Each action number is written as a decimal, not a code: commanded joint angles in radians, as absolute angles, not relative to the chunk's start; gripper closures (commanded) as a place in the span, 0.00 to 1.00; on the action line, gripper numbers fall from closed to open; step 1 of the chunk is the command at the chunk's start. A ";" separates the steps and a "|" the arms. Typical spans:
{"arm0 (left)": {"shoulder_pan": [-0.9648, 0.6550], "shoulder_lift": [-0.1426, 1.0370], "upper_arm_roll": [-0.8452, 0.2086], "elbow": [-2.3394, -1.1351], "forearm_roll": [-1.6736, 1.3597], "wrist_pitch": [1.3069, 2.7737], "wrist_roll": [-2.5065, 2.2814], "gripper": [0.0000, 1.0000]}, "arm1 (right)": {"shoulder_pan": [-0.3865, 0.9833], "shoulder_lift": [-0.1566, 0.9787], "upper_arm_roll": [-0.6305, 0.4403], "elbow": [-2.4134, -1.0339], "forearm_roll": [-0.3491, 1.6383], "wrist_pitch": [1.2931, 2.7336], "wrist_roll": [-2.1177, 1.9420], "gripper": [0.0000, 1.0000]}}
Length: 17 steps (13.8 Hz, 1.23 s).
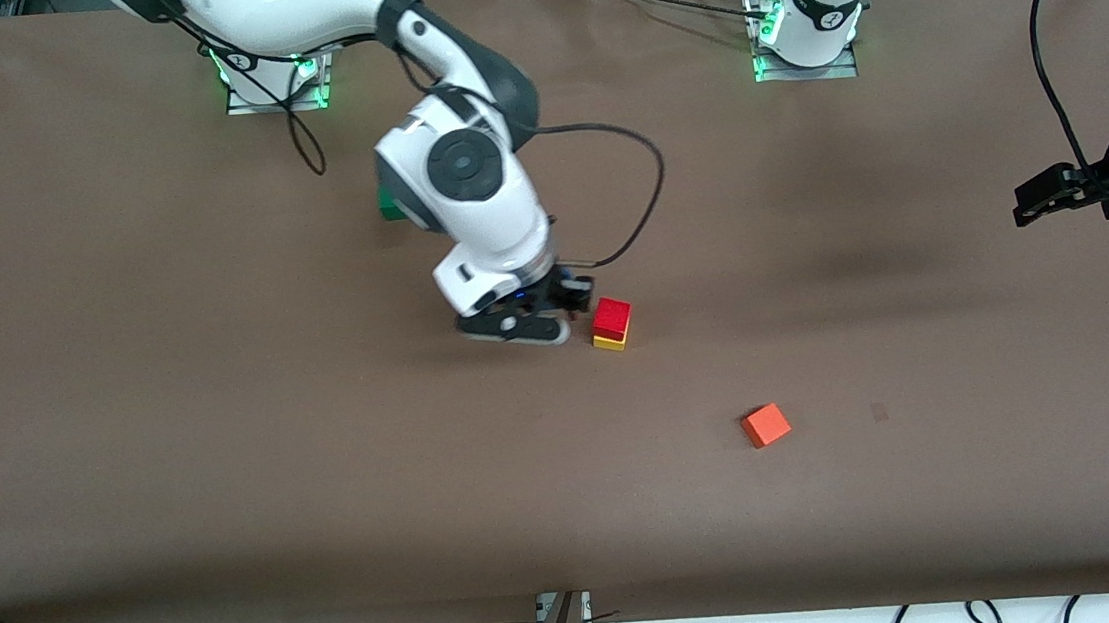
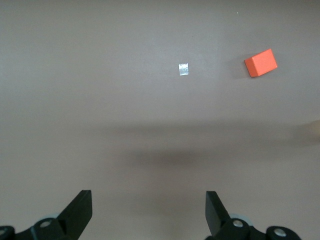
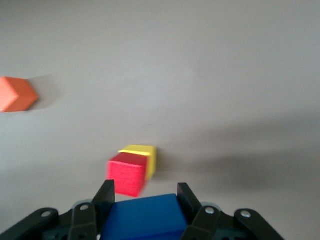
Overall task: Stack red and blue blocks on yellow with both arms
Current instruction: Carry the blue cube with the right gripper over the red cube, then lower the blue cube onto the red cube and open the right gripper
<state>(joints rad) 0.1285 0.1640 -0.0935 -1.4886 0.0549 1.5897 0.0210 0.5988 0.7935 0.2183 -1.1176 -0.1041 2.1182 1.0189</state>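
My right gripper is going to put the blue block down on top of the red block (image 1: pixel 612 314) (image 3: pixel 126 177). The blue block is now just beside that stack.
The red block (image 1: pixel 612 316) sits on the yellow cube (image 1: pixel 608 342) near the middle of the table. Both show in the right wrist view, red (image 3: pixel 127 173) on yellow (image 3: pixel 142 152). My right gripper (image 1: pixel 576 300) is just beside this stack, on the side toward the right arm's end of the table. It (image 3: pixel 145 191) is shut on the blue block (image 3: pixel 142 217), which is hidden by the hand in the front view. My left gripper (image 1: pixel 1032 199) waits open and empty (image 2: pixel 149 205) above the left arm's end of the table.
An orange cube (image 1: pixel 765 425) lies nearer the front camera than the stack, toward the left arm's end; both wrist views show it (image 2: pixel 260 63) (image 3: pixel 15 94). A green cube (image 1: pixel 390 205) is partly hidden by the right arm. A small pale mark (image 2: pixel 184 69) is on the table.
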 commanded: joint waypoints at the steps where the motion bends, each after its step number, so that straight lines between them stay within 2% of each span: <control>1: 0.127 0.176 -0.092 -1.460 0.037 1.582 0.020 0.00 | 0.704 0.874 0.112 -1.055 -0.124 2.212 1.075 0.98; 2: 0.129 0.176 -0.092 -1.460 0.037 1.580 0.021 0.00 | 0.727 0.890 0.083 -1.055 -0.123 2.235 1.075 0.98; 8: 0.132 0.178 -0.092 -1.462 0.037 1.578 0.021 0.00 | 0.738 0.920 0.075 -1.055 -0.127 2.333 1.077 0.94; 14: 0.132 0.178 -0.094 -1.462 0.037 1.578 0.021 0.00 | 0.765 0.951 0.048 -1.055 -0.130 2.359 1.083 0.93; 17: 0.130 0.178 -0.094 -1.462 0.037 1.578 0.021 0.00 | 0.767 0.960 0.048 -1.055 -0.132 2.370 1.083 0.87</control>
<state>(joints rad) 0.1293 0.1669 -0.0935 -1.4880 0.0549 1.5897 0.0210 0.7540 0.9359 0.0596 -1.0954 -0.1140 2.3656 1.0591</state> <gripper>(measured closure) 0.000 0.423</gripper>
